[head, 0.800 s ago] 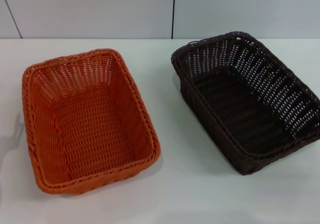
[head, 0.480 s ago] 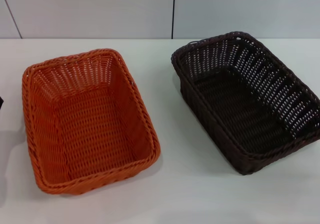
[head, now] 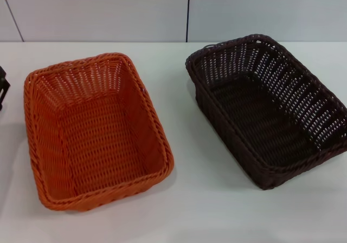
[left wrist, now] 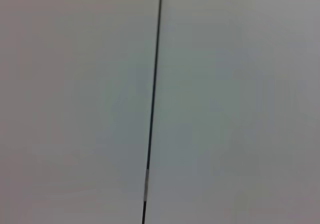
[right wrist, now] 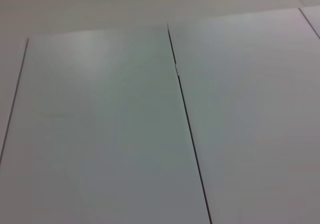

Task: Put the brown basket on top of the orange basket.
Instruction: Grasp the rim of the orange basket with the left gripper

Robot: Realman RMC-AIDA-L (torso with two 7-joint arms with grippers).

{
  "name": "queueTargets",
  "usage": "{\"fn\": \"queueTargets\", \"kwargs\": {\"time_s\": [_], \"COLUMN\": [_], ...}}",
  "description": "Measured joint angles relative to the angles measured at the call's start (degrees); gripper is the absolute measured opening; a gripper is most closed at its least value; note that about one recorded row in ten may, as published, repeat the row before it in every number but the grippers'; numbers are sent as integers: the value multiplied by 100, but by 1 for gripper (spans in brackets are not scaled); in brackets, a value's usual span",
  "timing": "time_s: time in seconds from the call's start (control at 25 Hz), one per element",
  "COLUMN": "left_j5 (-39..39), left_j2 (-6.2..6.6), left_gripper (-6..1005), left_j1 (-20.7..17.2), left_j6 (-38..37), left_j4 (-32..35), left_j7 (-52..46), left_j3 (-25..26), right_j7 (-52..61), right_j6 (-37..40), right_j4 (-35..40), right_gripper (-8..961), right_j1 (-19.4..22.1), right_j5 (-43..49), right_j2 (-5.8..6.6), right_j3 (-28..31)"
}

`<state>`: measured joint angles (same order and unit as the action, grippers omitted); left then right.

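Note:
Next, my left gripper closes on the middle of the orange basket's long rim point(head: 30, 129), on the side facing away from the brown basket.
The orange basket point(head: 95, 132) sits empty on the left half of the white table point(head: 179, 145). To its right, a hand's width away, stands the brown basket point(head: 268, 107), also empty and turned at a slight angle. A dark part of my left gripper point(head: 2, 87) pokes in at the head view's left edge, beside the orange basket's far left corner and apart from it. My right gripper is out of view. Both wrist views show only pale wall panels with dark seams.
A white panelled wall point(head: 108, 10) with a dark vertical seam point(head: 188, 10) stands behind the table's far edge. Bare table lies between the two baskets and in front of them.
My left gripper has come further into the head view at the left edge and moved up along it. Both baskets stay where they were.

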<state>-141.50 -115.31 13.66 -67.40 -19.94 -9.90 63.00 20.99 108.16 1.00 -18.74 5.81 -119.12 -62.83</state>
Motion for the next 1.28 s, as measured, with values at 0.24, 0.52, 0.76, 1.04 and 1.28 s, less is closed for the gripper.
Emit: {"fn": "queueTargets", "kwargs": {"time_s": [0.24,0.52,0.76,1.04,1.28], "left_j5": [-17,-984,-1164,-1526,-1772], "left_j2": [447,312,152,-248,-274], "left_gripper": [785,785,785,786,786], "left_j1": [-237,-1113,-1257,-680,-53], "left_j6": [950,4481,8085,12116,14322], "left_j4": [-1185,-4387,-6543,-8147,-8744], "left_j7": [343,1809,1835,2047,1462], "left_j3": [289,2116,2965,3944,4166], "right_j7": [59,186,319,329,331], "right_j6": [34,149,166,179,174], "right_j4": [-5,-14,-37,-49,-120], "right_gripper": [817,817,817,816,816], "right_j1": [26,35,29,44,46], "right_j5": [9,15,48,69,79], "right_j2": [-15,-25,-33,-33,-32], "right_j3": [-40,-45,-46,-45,-45]}}
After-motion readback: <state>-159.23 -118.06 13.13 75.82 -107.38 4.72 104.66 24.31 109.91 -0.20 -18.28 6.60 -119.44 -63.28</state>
